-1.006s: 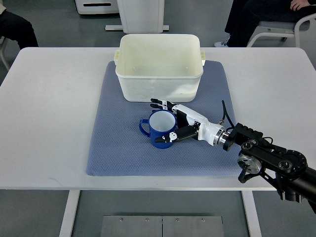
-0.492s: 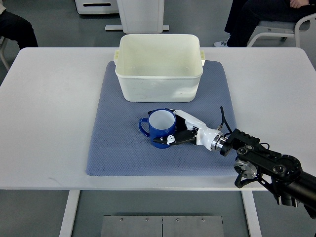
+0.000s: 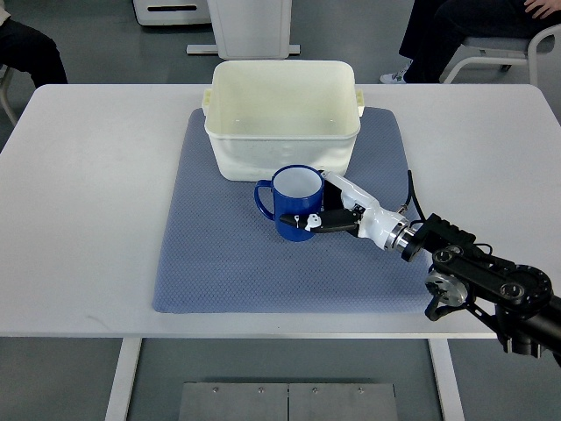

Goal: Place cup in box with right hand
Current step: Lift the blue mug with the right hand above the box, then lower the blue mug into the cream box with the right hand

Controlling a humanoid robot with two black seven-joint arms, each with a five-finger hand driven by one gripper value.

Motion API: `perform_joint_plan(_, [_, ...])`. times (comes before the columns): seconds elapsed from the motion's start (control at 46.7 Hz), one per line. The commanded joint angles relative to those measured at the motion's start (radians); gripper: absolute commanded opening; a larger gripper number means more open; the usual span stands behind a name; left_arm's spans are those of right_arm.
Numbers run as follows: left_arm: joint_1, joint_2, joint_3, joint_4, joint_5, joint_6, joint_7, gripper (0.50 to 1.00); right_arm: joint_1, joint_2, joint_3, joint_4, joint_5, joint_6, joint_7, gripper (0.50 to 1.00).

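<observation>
The robot's right gripper will release the blue cup inside the cream box [image 3: 280, 128], just behind the middle of the box's front side.
A blue cup [image 3: 294, 201] with a white inside and a handle on its left stands upright just in front of the cream box [image 3: 282, 117], over the blue mat [image 3: 210, 246]. My right hand [image 3: 326, 207] comes in from the lower right and is shut on the cup's right side, thumb at the front wall and fingers along the far rim. The cup looks lifted slightly off the mat. The box is open on top and holds nothing I can see. My left arm does not show.
The mat lies on a white table [image 3: 79, 193]. People sit on chairs beyond the far edge, at the top left [image 3: 26, 44] and the top right [image 3: 465, 35]. A white machine base [image 3: 250, 26] stands behind the box.
My right hand closed around the cup and carried it up and toward the box, slightly to the right. The cup's handle still points left.
</observation>
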Motion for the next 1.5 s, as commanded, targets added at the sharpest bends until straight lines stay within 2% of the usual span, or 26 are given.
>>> perform_joint_plan(0.0, [0.000, 0.000, 0.000, 0.000, 0.000, 0.000, 0.000, 1.000, 0.012, -0.041, 0.003, 0.053, 0.000, 0.002, -0.001, 0.500])
perform_joint_plan(0.15, [0.000, 0.000, 0.000, 0.000, 0.000, 0.000, 0.000, 1.000, 0.055, -0.116, 0.005, 0.121, 0.012, 0.003, -0.006, 0.500])
perform_joint_plan(0.364, [0.000, 0.000, 0.000, 0.000, 0.000, 0.000, 0.000, 1.000, 0.119, -0.179, 0.037, 0.139, 0.035, 0.014, -0.015, 0.500])
perform_joint_plan(0.535, [0.000, 0.000, 0.000, 0.000, 0.000, 0.000, 0.000, 1.000, 0.162, -0.186, 0.109, 0.138, 0.105, 0.026, -0.082, 0.500])
perform_joint_plan(0.728, [0.000, 0.000, 0.000, 0.000, 0.000, 0.000, 0.000, 1.000, 0.230, -0.178, 0.129, 0.116, 0.139, -0.006, -0.147, 0.500])
perform_joint_plan(1.027, [0.000, 0.000, 0.000, 0.000, 0.000, 0.000, 0.000, 1.000, 0.276, -0.061, 0.128, 0.031, 0.141, -0.138, -0.229, 0.500])
perform_joint_plan(1.477, [0.000, 0.000, 0.000, 0.000, 0.000, 0.000, 0.000, 1.000, 0.302, 0.092, 0.125, -0.127, 0.136, -0.227, -0.236, 0.500])
